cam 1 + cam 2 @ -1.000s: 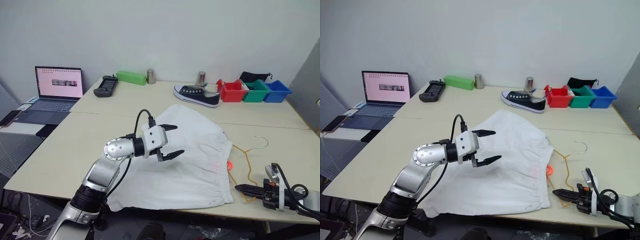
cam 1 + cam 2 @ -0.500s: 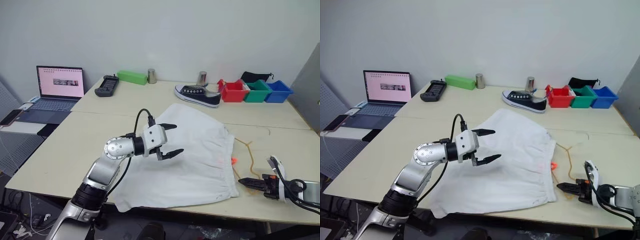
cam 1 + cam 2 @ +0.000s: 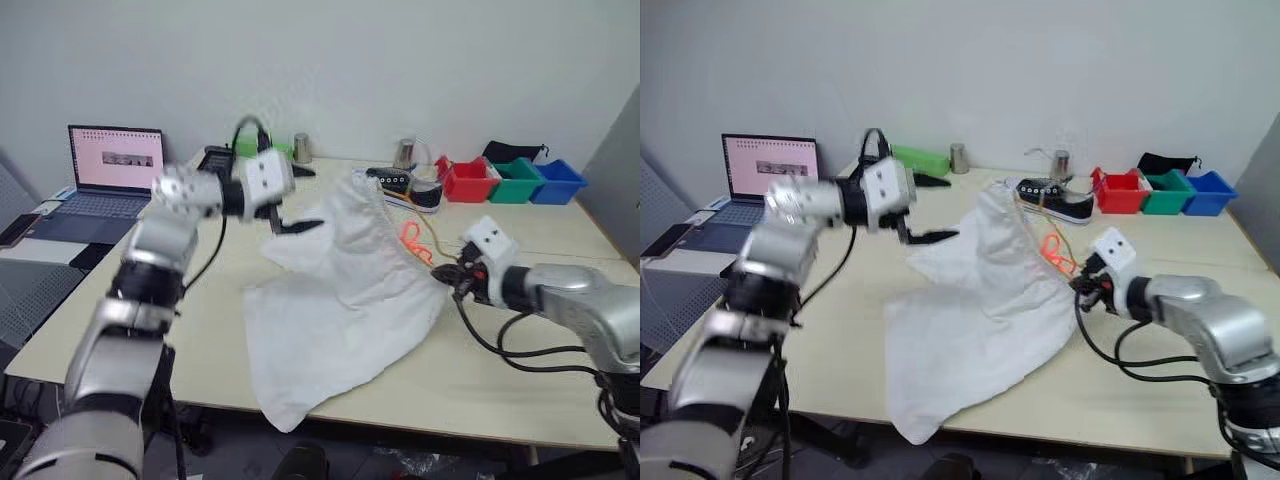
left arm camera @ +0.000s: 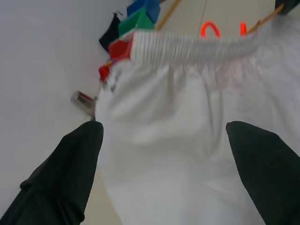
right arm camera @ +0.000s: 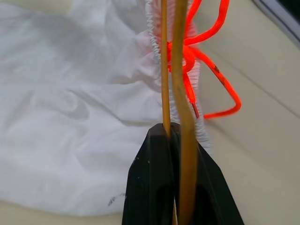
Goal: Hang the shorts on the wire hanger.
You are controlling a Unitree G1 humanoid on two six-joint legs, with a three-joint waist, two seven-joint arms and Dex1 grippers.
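My right gripper will let go of the wire hanger over the white shorts' waistband [image 3: 377, 231], close to the orange drawstring.
The white shorts [image 3: 340, 295] hang partly lifted: the gathered waistband [image 4: 197, 47] is raised above the table while the legs trail down on it. An orange drawstring [image 5: 206, 61] dangles at the waistband. My right gripper [image 3: 443, 273] is shut on the thin gold wire hanger [image 5: 181, 84], whose wires run up along the waistband. My left gripper [image 3: 310, 197] hovers open in the air on the far left side of the raised cloth, its fingers [image 4: 70, 178] spread wide with nothing between them.
An open laptop [image 3: 113, 163] sits at the far left. A black sneaker [image 3: 412, 192], red [image 3: 468, 183], green and blue bins, a green box [image 3: 920, 160], metal cans and a black controller line the back of the table [image 3: 540, 360].
My right gripper has risen and swung left with the hanger, pulling the shorts' waistband up off the table. My left gripper has climbed and moved toward the back left, still open.
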